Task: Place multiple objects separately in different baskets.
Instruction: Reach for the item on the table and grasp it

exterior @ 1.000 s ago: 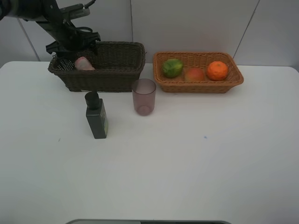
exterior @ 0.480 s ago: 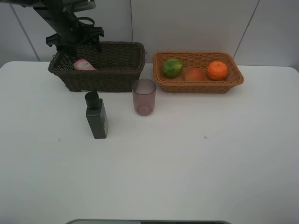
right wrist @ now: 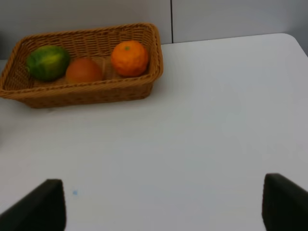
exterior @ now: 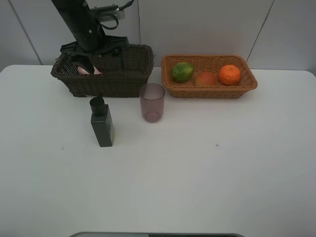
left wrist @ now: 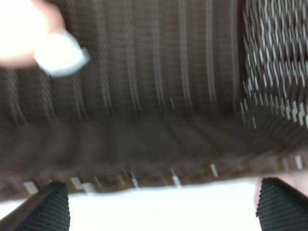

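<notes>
I will next move my left gripper to the dark green bottle beside the purple cup and close it on the bottle's upper end point(exterior: 100, 115), below its cap.
The dark brown basket point(exterior: 111, 81) stands at the back left with the pink tube point(exterior: 81, 71) lying in it, partly hidden by my left gripper point(exterior: 89, 58). That gripper hangs over the basket's left half, open and empty. In the blurred left wrist view the tube point(left wrist: 26, 31) lies apart from the gripper point(left wrist: 163, 207). The orange-tan basket point(exterior: 210, 91) holds the green fruit point(exterior: 182, 71), the peach point(exterior: 206, 78) and the orange point(exterior: 229, 74). The dark green bottle point(exterior: 102, 123) and the purple cup point(exterior: 151, 102) stand on the table. My right gripper point(right wrist: 161, 204) is open and empty.
The white table point(exterior: 197, 173) stretches wide in front of the baskets. A pale panelled wall point(exterior: 197, 24) rises right behind them. The bottle and the cup stand close to the dark basket's front wall.
My left arm has swung right and come down over the dark basket, now covering part of the pink tube. The tube has tipped flatter in the basket. Nothing else moved.
</notes>
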Motion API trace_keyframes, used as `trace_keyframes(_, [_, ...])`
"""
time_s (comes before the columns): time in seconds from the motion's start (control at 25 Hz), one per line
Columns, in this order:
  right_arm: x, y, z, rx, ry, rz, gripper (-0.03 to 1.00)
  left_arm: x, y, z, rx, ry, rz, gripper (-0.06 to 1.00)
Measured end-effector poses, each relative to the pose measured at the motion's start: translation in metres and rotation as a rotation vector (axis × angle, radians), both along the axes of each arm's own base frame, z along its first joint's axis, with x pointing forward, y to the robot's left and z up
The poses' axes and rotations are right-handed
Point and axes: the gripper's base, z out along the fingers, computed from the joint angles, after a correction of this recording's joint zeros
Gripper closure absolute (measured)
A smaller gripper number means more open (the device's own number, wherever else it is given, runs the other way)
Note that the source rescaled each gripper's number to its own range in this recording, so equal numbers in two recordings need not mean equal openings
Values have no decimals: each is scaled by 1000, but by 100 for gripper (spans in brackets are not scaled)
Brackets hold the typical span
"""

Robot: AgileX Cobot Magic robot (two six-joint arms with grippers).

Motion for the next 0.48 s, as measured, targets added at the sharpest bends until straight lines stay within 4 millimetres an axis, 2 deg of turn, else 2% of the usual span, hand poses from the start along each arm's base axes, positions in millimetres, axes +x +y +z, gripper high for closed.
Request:
trace_keyframes(0.32, [0,0,0,0,0,0,26,-37,-34,25,71,69,-70,-6])
trace_keyframes(0.48, [0,0,0,0,0,0,26,-53,-44,28,171,121,-46,-6])
